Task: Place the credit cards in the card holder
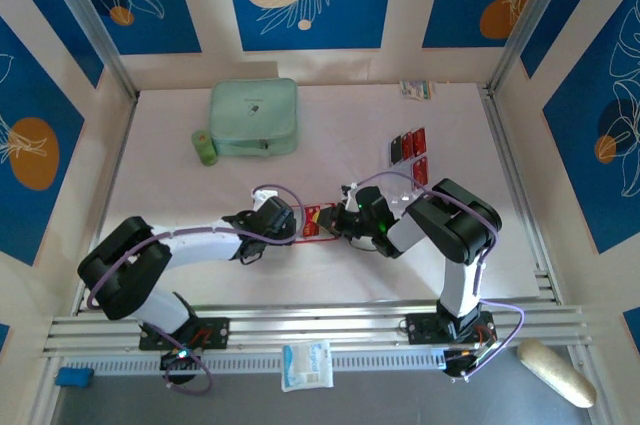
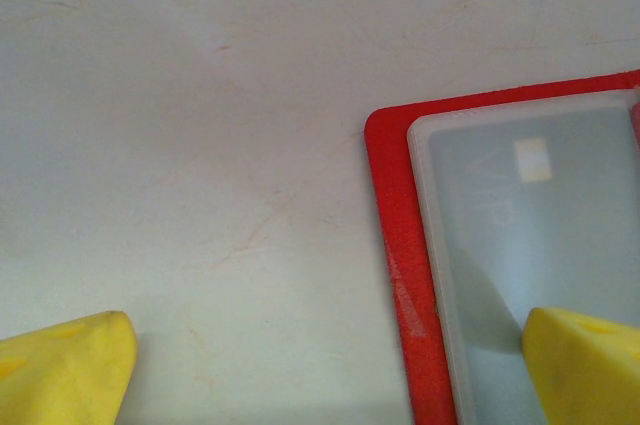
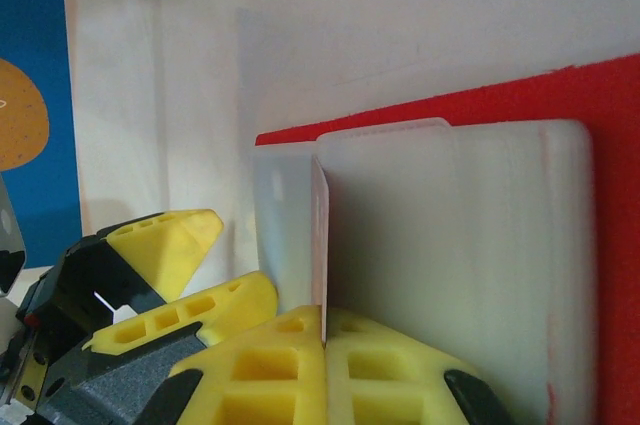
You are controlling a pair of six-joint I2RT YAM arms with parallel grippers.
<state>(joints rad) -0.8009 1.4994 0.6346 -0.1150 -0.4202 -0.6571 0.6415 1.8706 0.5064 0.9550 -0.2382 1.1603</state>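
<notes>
My right gripper will let go of the credit card on the clear sleeves (image 1: 308,221) (image 3: 366,270) next to the middle fold of the open red card holder.
The red card holder (image 1: 318,222) lies open on the table between my two grippers, its clear inner sleeves (image 3: 450,245) facing up. My right gripper (image 3: 325,320) is shut on a credit card (image 3: 322,235), which stands on edge between the sleeves. From the left, my left gripper (image 2: 325,330) is open and straddles the holder's red edge (image 2: 395,245), one fingertip (image 2: 585,365) over the clear sleeve and the other over bare table. More red credit cards (image 1: 410,145) sit in a clear stand at the back right.
A mint-green case (image 1: 254,117) and a green bottle (image 1: 205,148) stand at the back left. A small packet (image 1: 417,90) lies by the back wall. A white packet (image 1: 306,365) rests on the front rail between the arm bases.
</notes>
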